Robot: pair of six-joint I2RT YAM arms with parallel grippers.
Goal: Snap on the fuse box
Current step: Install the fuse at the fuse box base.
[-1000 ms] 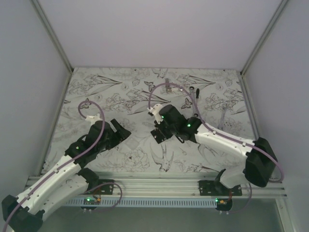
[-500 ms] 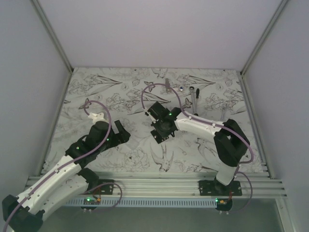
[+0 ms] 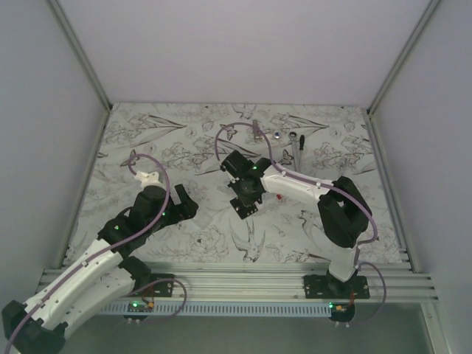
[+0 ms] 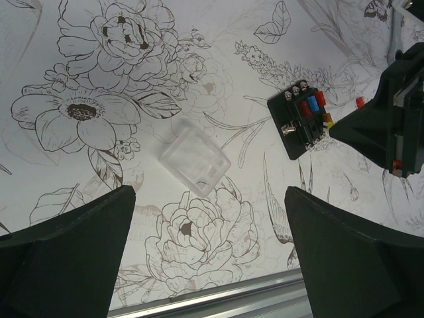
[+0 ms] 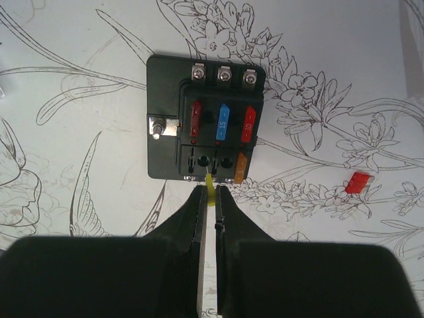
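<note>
I should use my right gripper to place and release the yellow fuse, now held above the box's near edge, in the fuse box's empty slot (image 3: 251, 208) (image 5: 218, 163) beside the orange fuse.
The fuse box (image 5: 205, 126) is a black square block lying flat on the flower-print table, with red, blue and orange fuses in its slots. It also shows in the top view (image 3: 246, 209) and the left wrist view (image 4: 301, 122). My right gripper (image 5: 211, 199) hangs right above its near edge, shut on a small yellow fuse (image 5: 210, 187) whose tip points at an empty slot. Left of the box, my left gripper (image 4: 209, 199) stands wide open with nothing between its fingers. A clear plastic cover (image 4: 194, 164) lies on the table just ahead of it.
A loose red fuse (image 5: 358, 183) lies on the table to the right of the box. A silver ratchet wrench (image 3: 297, 147) and small metal parts lie near the back. An aluminium rail (image 3: 243, 276) runs along the near edge, and white walls enclose the table.
The right arm's elbow has swung in from the far right and folded up, while its gripper stayed over the fuse box. The left gripper has drawn back slightly.
</note>
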